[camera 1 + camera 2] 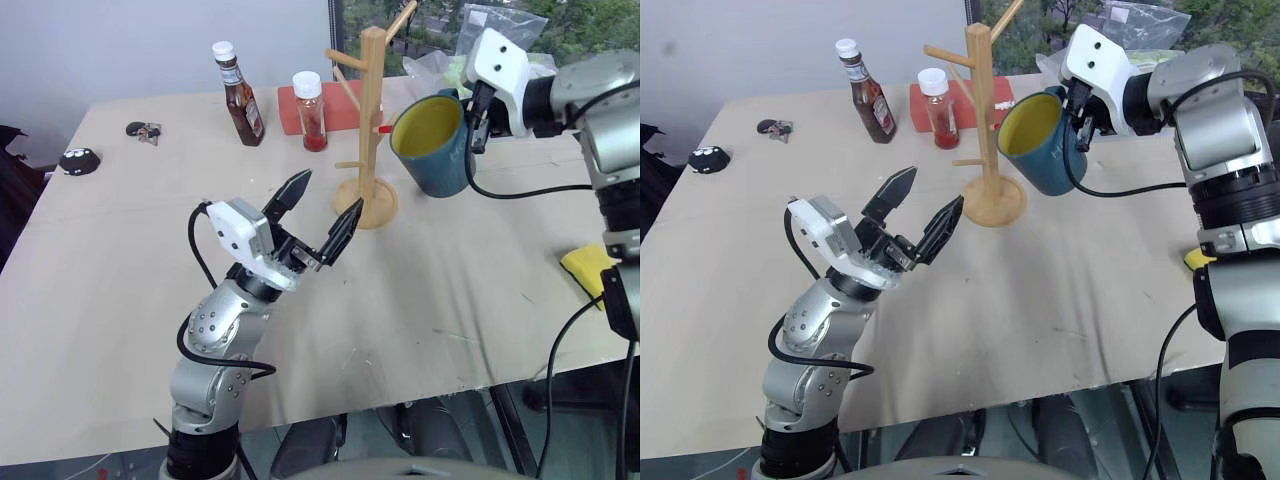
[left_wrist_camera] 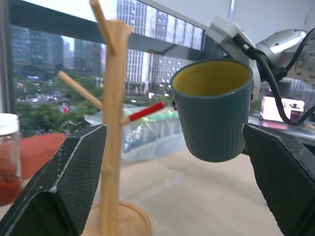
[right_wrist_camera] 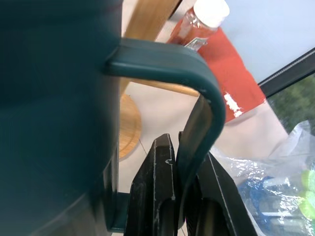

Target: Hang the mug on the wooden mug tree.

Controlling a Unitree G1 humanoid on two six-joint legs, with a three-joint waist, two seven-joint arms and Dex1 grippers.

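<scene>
I need to use my right gripper to let go of the teal mug, now tilted in the air beside the tree, so that it hangs by its handle from the wooden mug tree's red-tipped peg (image 1: 386, 165).
The teal mug (image 1: 432, 145) with a yellow inside hangs in the air, tilted, just to the right of the wooden mug tree (image 1: 368, 120), near its red-tipped peg (image 2: 143, 112). My right gripper (image 3: 184, 142) is shut on the mug's loop handle (image 3: 199, 93). The tree stands upright on its round base (image 1: 372, 205) near the middle of the table. My left gripper (image 1: 328, 196) is open and empty, raised above the table in front of the tree and pointing up toward it; its fingers (image 2: 64, 182) frame the tree and the mug in the left wrist view.
Behind the tree stand a brown sauce bottle (image 1: 238, 95), a red spice jar (image 1: 310, 112) and a red flat box (image 1: 335, 100). A yellow sponge (image 1: 590, 268) lies at the right table edge. Keys (image 1: 143, 131) and a small black object (image 1: 78, 160) lie far left.
</scene>
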